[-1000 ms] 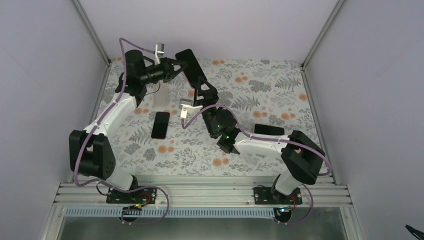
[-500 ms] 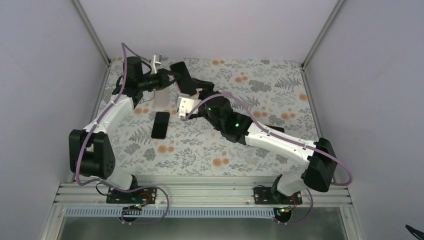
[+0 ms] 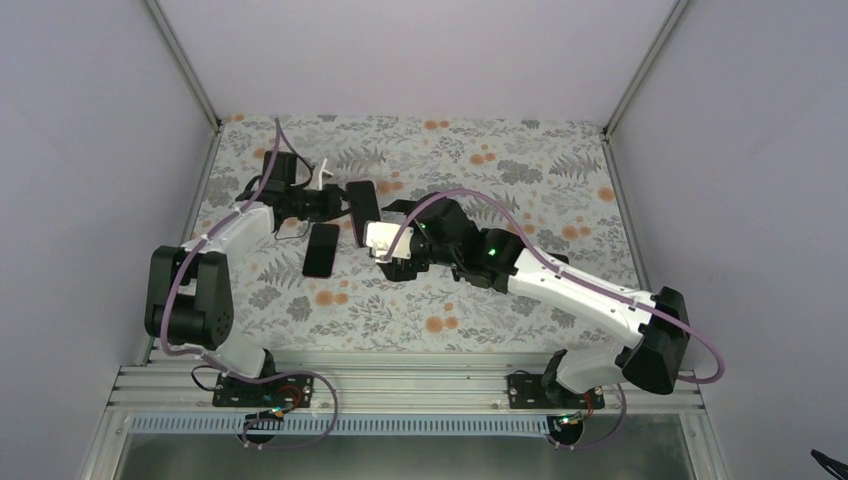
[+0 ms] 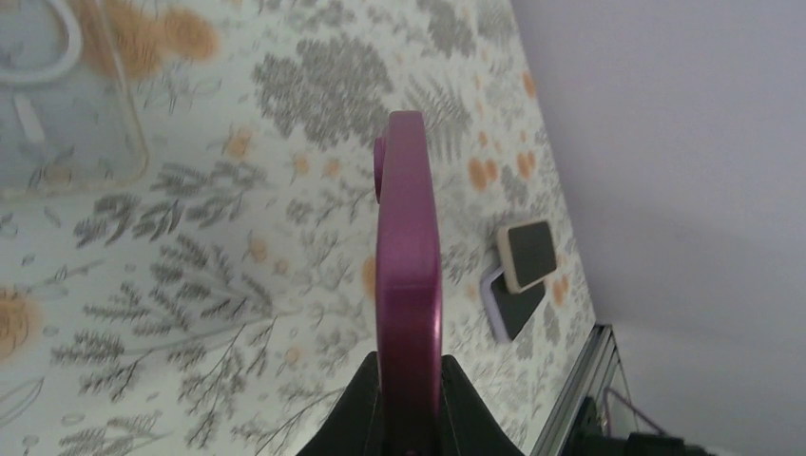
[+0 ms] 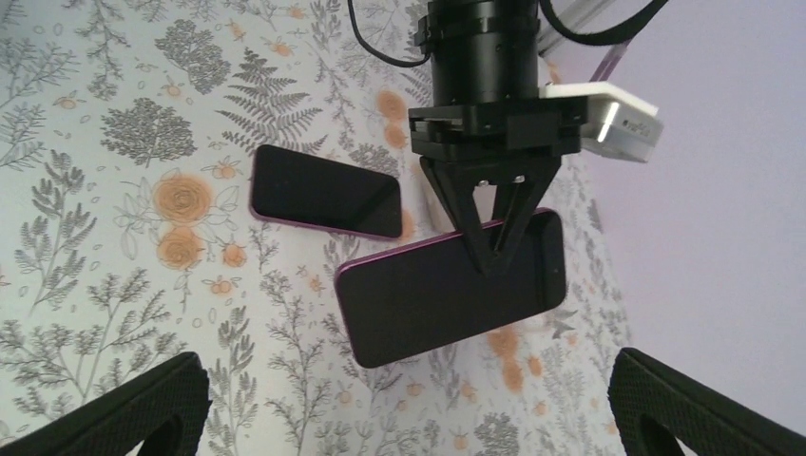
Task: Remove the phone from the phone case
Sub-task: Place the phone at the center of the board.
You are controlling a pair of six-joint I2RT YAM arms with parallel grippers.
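Note:
The purple-edged phone will go down on the floral table [image 3: 362, 250] beside the second dark phone, set there by my left gripper.
My left gripper [image 3: 345, 203] is shut on one end of a purple-edged phone with a black screen [image 3: 361, 204] and holds it above the floral table. The left wrist view shows the phone [image 4: 409, 247] edge-on between the fingers [image 4: 411, 404]. The right wrist view shows its screen [image 5: 451, 285] facing me. An empty clear phone case [image 4: 57, 114] lies flat on the table below and to the left. My right gripper [image 3: 392, 242] is wide open just right of the phone, not touching it; both of its fingers sit in the bottom corners of the right wrist view [image 5: 409, 418].
A second dark phone [image 3: 321, 250] lies flat on the table near the held one, also seen in the right wrist view [image 5: 325, 190]. Two more cased phones [image 4: 521, 255] lie stacked at the right of the table, partly behind my right arm [image 3: 538, 260].
My left gripper has brought the phone down from the back of the table toward the middle left. My right gripper has opened and let go of it.

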